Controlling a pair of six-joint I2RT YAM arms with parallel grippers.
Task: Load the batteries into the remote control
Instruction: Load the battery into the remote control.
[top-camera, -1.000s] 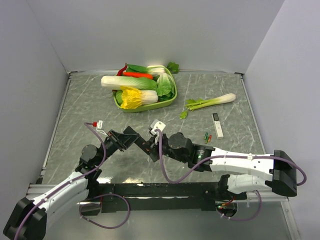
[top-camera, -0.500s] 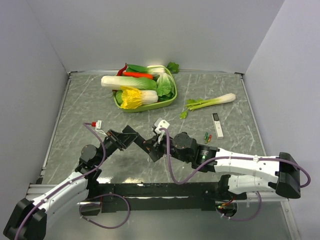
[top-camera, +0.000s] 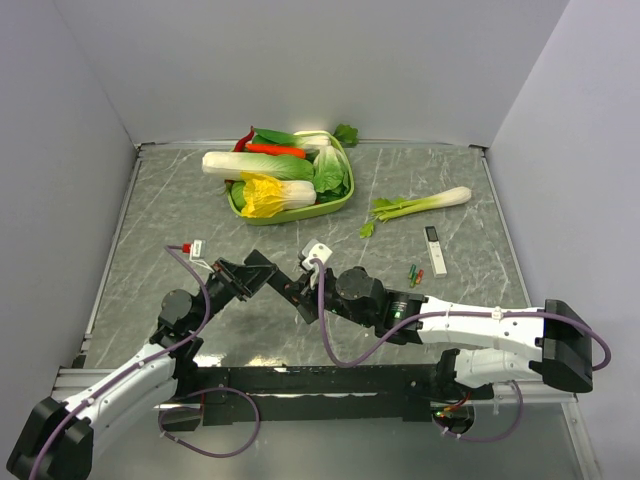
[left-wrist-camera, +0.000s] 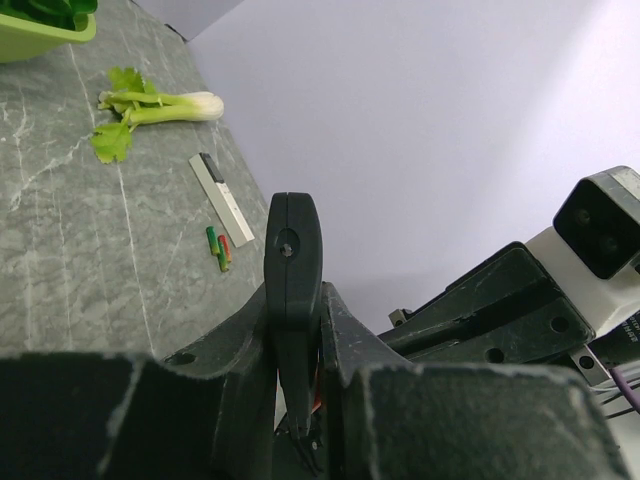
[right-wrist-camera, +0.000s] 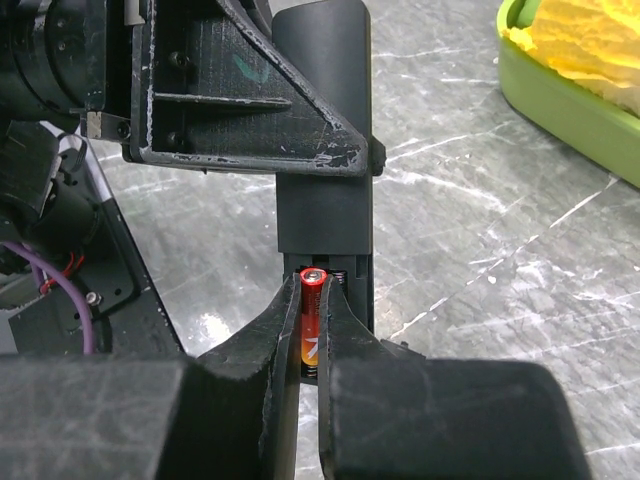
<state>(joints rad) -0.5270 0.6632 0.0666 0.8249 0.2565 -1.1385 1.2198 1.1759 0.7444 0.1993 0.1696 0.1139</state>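
I see the red-orange battery's top end sticking up from the remote control's slot, so next I open my right gripper, back off and take the battery's body (right-wrist-camera: 310, 325) from another angle.
My left gripper (left-wrist-camera: 295, 300) is shut on the black remote control (left-wrist-camera: 292, 250) and holds it above the table, one end sticking out past the fingers. In the right wrist view the remote control (right-wrist-camera: 322, 150) shows its open battery slot. My right gripper (right-wrist-camera: 311, 295) is shut on a red-orange battery (right-wrist-camera: 311, 325), which lies lengthwise in that slot. From above, the two grippers meet near the table's front middle, around the remote control (top-camera: 290, 288). Two or three loose batteries (top-camera: 414, 272), green and red, lie on the table to the right.
A slim white device with a dark end (top-camera: 434, 249) lies beyond the loose batteries. A celery stalk (top-camera: 420, 203) lies farther back. A green basket (top-camera: 335, 205) full of vegetables stands at the back middle. Grey walls close in the marble-patterned table.
The right arm shifted slightly to the right half a second ago and is back where it was. Both grips are unchanged.
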